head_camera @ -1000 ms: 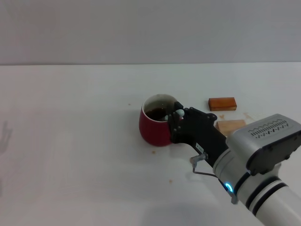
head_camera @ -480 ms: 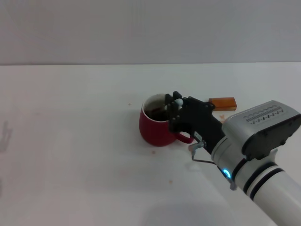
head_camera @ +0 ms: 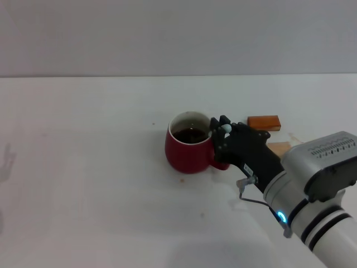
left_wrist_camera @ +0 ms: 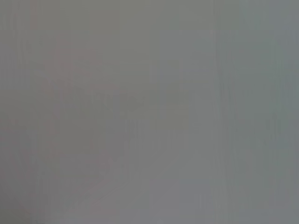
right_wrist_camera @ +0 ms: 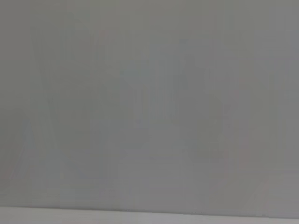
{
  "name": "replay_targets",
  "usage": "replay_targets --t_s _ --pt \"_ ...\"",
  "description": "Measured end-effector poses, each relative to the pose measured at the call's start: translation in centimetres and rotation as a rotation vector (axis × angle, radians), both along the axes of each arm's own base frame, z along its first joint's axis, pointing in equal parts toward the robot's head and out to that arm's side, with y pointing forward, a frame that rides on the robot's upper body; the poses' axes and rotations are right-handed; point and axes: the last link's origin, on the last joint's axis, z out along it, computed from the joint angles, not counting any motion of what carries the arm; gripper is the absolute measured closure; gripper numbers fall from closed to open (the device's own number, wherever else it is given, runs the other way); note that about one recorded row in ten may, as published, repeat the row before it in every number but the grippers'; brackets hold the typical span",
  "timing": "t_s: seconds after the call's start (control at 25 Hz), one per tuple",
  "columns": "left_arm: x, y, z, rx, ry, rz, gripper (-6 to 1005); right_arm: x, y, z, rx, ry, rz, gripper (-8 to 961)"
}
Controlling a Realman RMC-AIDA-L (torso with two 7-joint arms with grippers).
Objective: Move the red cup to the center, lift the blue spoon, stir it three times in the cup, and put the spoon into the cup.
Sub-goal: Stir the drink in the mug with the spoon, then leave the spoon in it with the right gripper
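Note:
Next, I let go of the blue spoon, now at the cup's rim, with my right gripper inside the red cup, leaning (head_camera: 210, 135) against the cup's rim by the handle of the cup.
The red cup (head_camera: 187, 152) stands near the middle of the white table (head_camera: 83, 167) in the head view, with dark liquid inside and its handle towards my right arm. My right gripper (head_camera: 221, 130) hovers at the cup's right rim, shut on the blue spoon (head_camera: 227, 128). Only the pale end of the spoon's handle shows between the fingers; its bowl is hidden. The left gripper is out of view. Both wrist views show plain grey, the right one also a white strip along its bottom edge.
An orange-brown wooden block (head_camera: 263, 122) lies to the right of the cup. A tan block (head_camera: 280, 147) sits nearer, partly behind my right arm. Small crumbs dot the table around the cup.
My right gripper, with the spoon, stayed near the cup's right rim, shifting only slightly. The cup stayed put.

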Motion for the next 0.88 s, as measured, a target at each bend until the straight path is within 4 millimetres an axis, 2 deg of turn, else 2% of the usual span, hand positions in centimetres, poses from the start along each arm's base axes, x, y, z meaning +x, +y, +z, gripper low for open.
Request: replay_targets --t_s 0.24,0.48,0.76,0.88 --pt "0.1 0.0 -0.1 -0.003 -0.001 -0.003 152 -1.2 -0.4 -1.0 -0.043 -0.009 0.04 819" --pt "0.1 0.1 -0.1 -0.003 -0.002 -0.005 152 -1.9 0.2 -1.4 -0.054 -0.02 0.07 820" --pt "0.1 0.0 -0.1 -0.006 0.001 -0.004 152 -1.1 1.6 -1.1 -0.039 -0.045 0.055 820" --pt "0.0 -0.1 -0.1 -0.007 0.002 -0.003 152 -0.4 2.2 -0.4 -0.011 -0.045 0.03 820"
